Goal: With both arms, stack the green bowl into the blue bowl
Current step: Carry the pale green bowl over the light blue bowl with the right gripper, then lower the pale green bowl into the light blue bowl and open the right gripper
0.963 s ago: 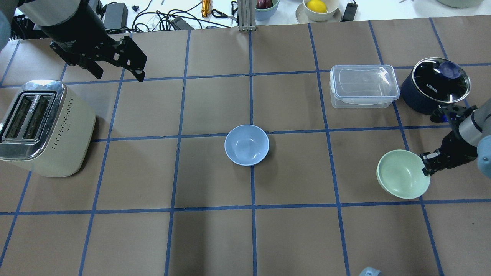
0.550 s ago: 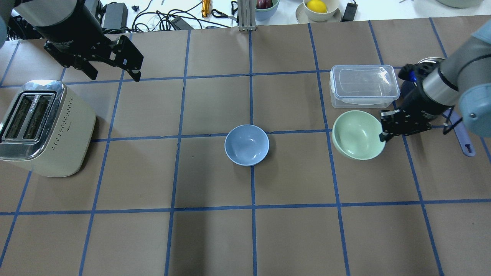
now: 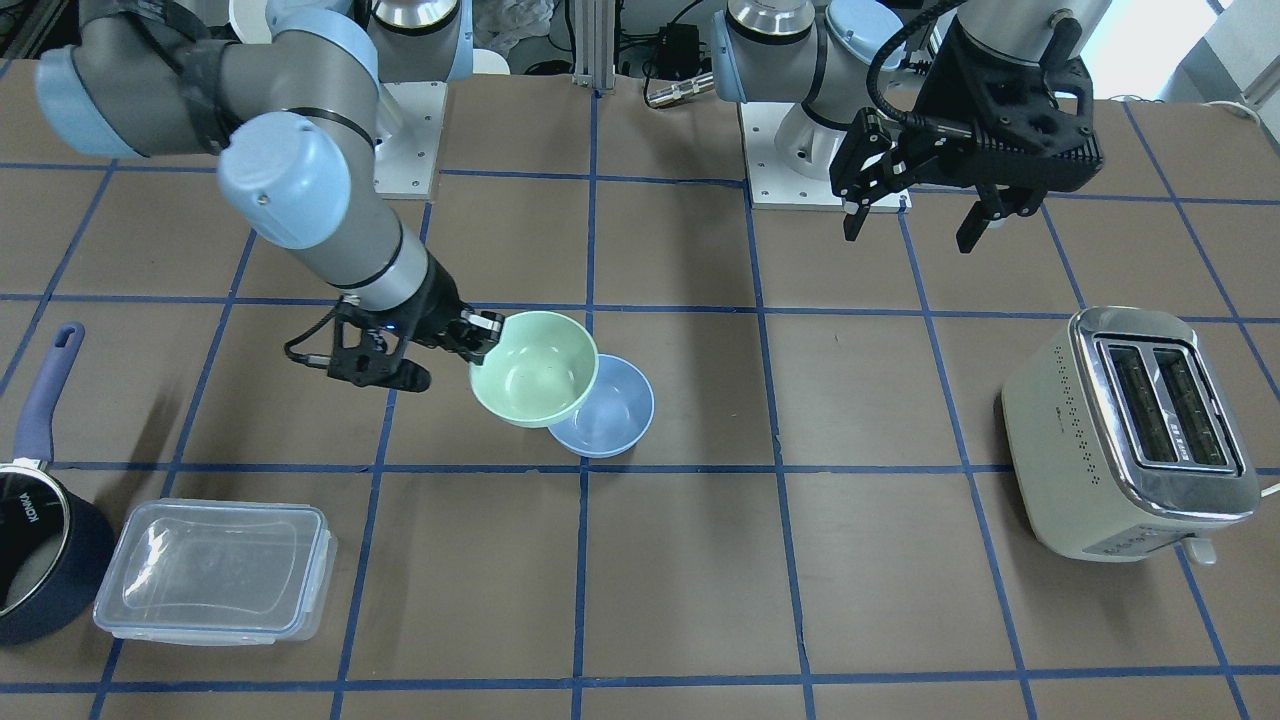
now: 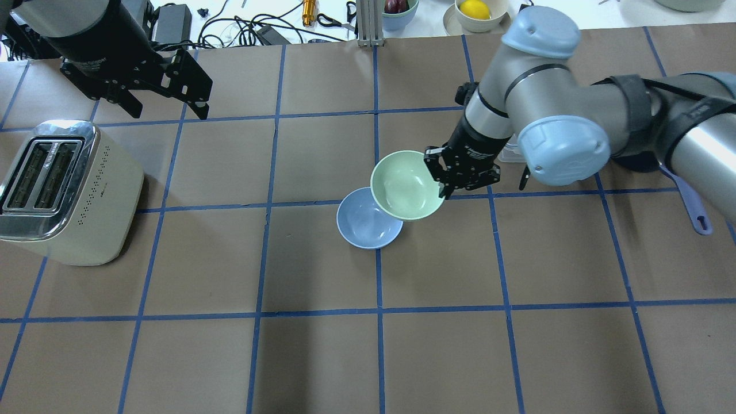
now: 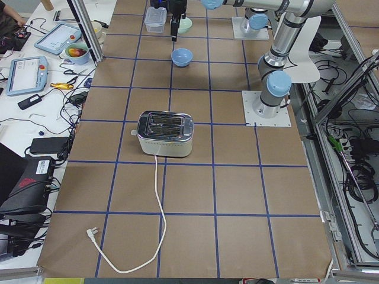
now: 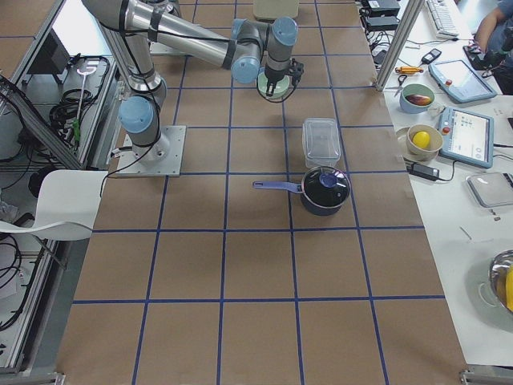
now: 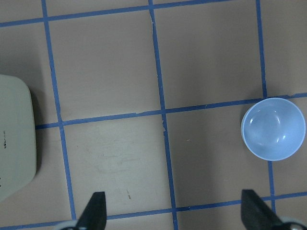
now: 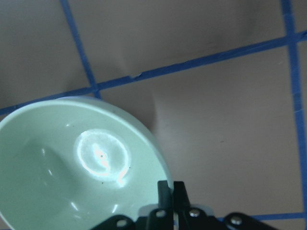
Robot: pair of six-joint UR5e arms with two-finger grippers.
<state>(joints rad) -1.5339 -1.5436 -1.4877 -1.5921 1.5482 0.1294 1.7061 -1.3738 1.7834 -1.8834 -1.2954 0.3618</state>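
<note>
The robot's right gripper should release the green bowl nested upright inside the empty blue bowl (image 3: 599, 404) on the middle of the table. The green bowl is held in the air now.
My right gripper (image 4: 444, 183) is shut on the rim of the pale green bowl (image 4: 405, 185) and holds it in the air, overlapping the far right part of the blue bowl (image 4: 362, 224). The blue bowl sits empty on the table's middle. In the front view the green bowl (image 3: 530, 370) covers the left part of the blue bowl (image 3: 612, 418), with the right gripper (image 3: 487, 335) on its rim. The right wrist view shows the green bowl (image 8: 76, 191) pinched between the fingers (image 8: 172, 191). My left gripper (image 4: 167, 95) is open and empty, high above the table's far left; its wrist view shows the blue bowl (image 7: 273, 128).
A cream toaster (image 4: 63, 190) stands at the left. A clear lidded container (image 3: 215, 570) and a dark navy saucepan (image 3: 35, 550) with a blue handle sit on the right side, partly hidden by my right arm in the overhead view. Clutter lies beyond the table's far edge.
My right arm has carried the green bowl leftward from the table's right side to over the blue bowl's edge. The left gripper drifted slightly back and left.
</note>
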